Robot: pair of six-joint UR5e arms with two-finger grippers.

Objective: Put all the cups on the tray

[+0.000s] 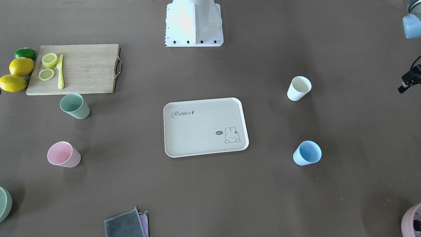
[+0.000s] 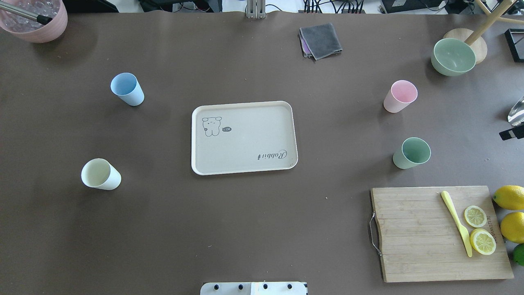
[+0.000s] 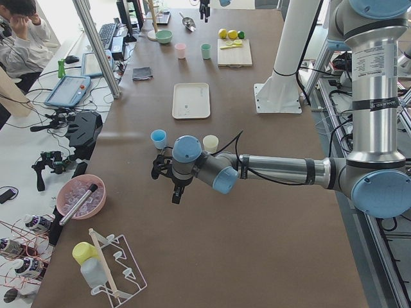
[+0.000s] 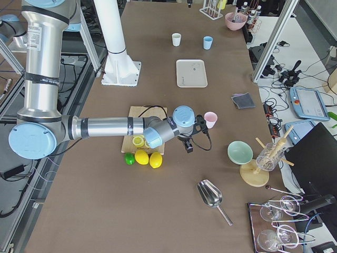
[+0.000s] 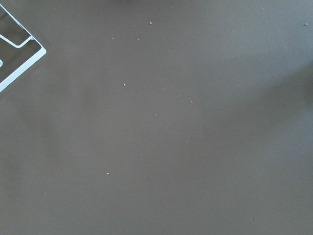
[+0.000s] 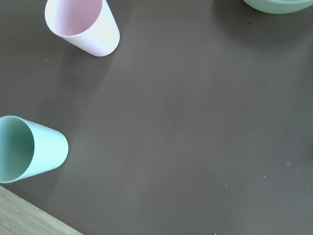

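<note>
Next, my right gripper should grab the rim of the mint green cup (image 1: 61,108) (image 6: 31,162), on the side facing away from the tray.
Four cups stand upright on the brown table around the beige "Rabbit" tray (image 1: 197,131) (image 2: 245,135), which holds nothing. The mint green cup (image 1: 75,106) (image 2: 412,153) (image 6: 29,149) and the pale pink cup (image 1: 63,154) (image 2: 400,96) (image 6: 83,24) are on my right side. The cream-white cup (image 1: 299,88) (image 2: 100,174) and the light blue cup (image 1: 307,153) (image 2: 127,89) are on my left side. My left gripper (image 1: 403,88) hovers beyond these two, cut off at the frame edge. My right gripper (image 2: 511,133) hovers outside the pink and mint cups. Neither gripper's jaws show clearly.
A wooden cutting board (image 1: 85,69) carries lemon slices and a yellow knife, with lemons (image 1: 21,66) and a lime beside it. A green bowl (image 2: 453,56), a pink ribbed container (image 2: 35,20) and a grey cloth (image 2: 321,39) lie along the far edge. The foot of a white post (image 1: 194,23) stands behind the tray.
</note>
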